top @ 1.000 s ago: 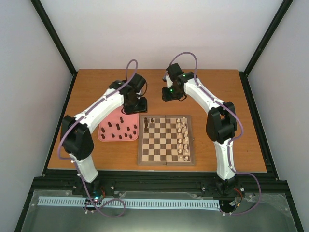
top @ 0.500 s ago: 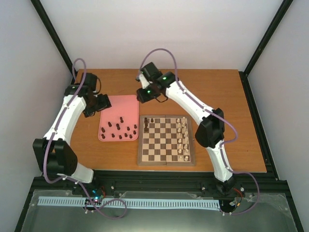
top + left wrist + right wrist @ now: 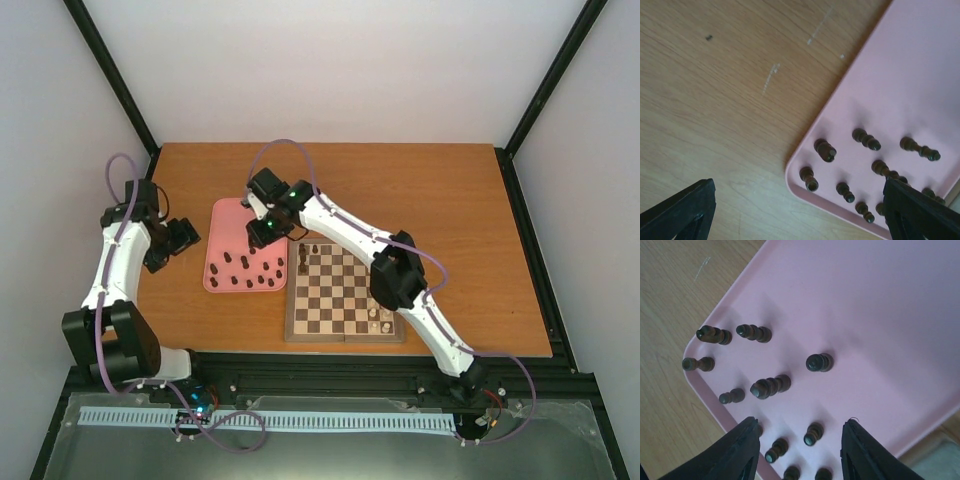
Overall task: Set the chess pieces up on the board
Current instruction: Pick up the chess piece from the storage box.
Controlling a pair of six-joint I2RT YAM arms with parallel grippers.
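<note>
One dark brown chess piece (image 3: 252, 249) (image 3: 816, 362) stands alone nearest the pink tray's empty far half. Next, my right gripper closes around its body.
Several dark brown chess pieces (image 3: 245, 272) stand on the pink tray (image 3: 230, 215), left of the board (image 3: 340, 300). A few more dark pieces (image 3: 303, 258) stand at the board's far left corner. My right gripper (image 3: 255, 240) hovers open over the tray's middle. In the right wrist view its fingers (image 3: 737, 450) flank a small dark pawn (image 3: 812, 434) below without touching it, other chess pieces (image 3: 770, 386) beyond. My left gripper (image 3: 183, 238) is open and empty over bare table, left of the tray. The left wrist view shows the tray's corner (image 3: 910, 75) and chess pieces (image 3: 825, 150).
Cream-white pieces (image 3: 385, 315) stand along the board's right side, partly hidden under the right arm (image 3: 395, 275). That arm stretches across the board's far half. The table's left edge (image 3: 120, 300) lies close to the left arm.
My left arm swung from beside the board out to the table's left side and its jaws opened. My right arm swept left from the back of the table to above the pink tray.
</note>
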